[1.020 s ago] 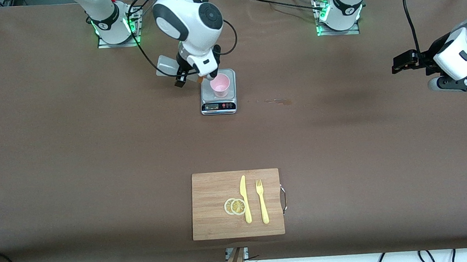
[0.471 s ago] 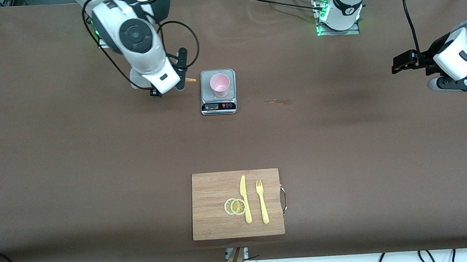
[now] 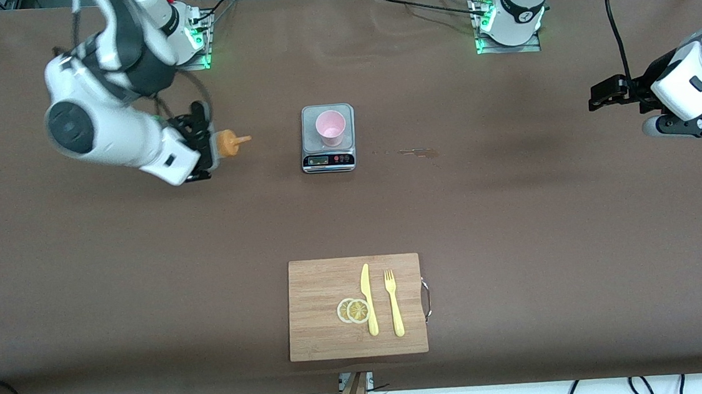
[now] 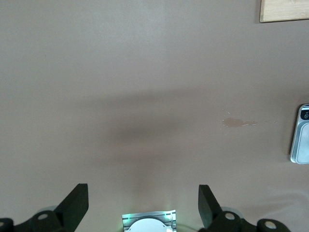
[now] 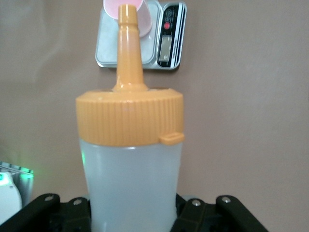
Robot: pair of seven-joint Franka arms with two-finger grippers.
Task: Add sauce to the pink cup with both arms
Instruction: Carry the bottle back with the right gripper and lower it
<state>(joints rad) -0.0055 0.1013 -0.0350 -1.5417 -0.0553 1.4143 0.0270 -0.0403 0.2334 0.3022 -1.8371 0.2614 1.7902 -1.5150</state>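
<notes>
Next, my right gripper lets go of the sauce bottle on the bare brown table (image 3: pixel 166 205) below it, well away from the silver scale.
The pink cup (image 3: pixel 330 127) stands on a small silver scale (image 3: pixel 329 156) in the middle of the table; it also shows in the right wrist view (image 5: pixel 140 14). My right gripper (image 3: pixel 203 147) is shut on the sauce bottle (image 5: pixel 130 164), a whitish squeeze bottle whose orange nozzle cap (image 3: pixel 231 142) points sideways toward the cup. It holds the bottle in the air over the table toward the right arm's end, well apart from the scale. My left gripper (image 3: pixel 600 97) is open and empty, waiting over the table at the left arm's end.
A wooden cutting board (image 3: pixel 323 324) near the front camera bears a yellow knife (image 3: pixel 368 300), a yellow fork (image 3: pixel 393 302) and lemon slices (image 3: pixel 353 310). A small sauce stain (image 3: pixel 417 151) lies on the brown table beside the scale.
My right arm has swung away from the pink cup toward the right arm's end of the table, carrying the sauce bottle. The left arm has not moved.
</notes>
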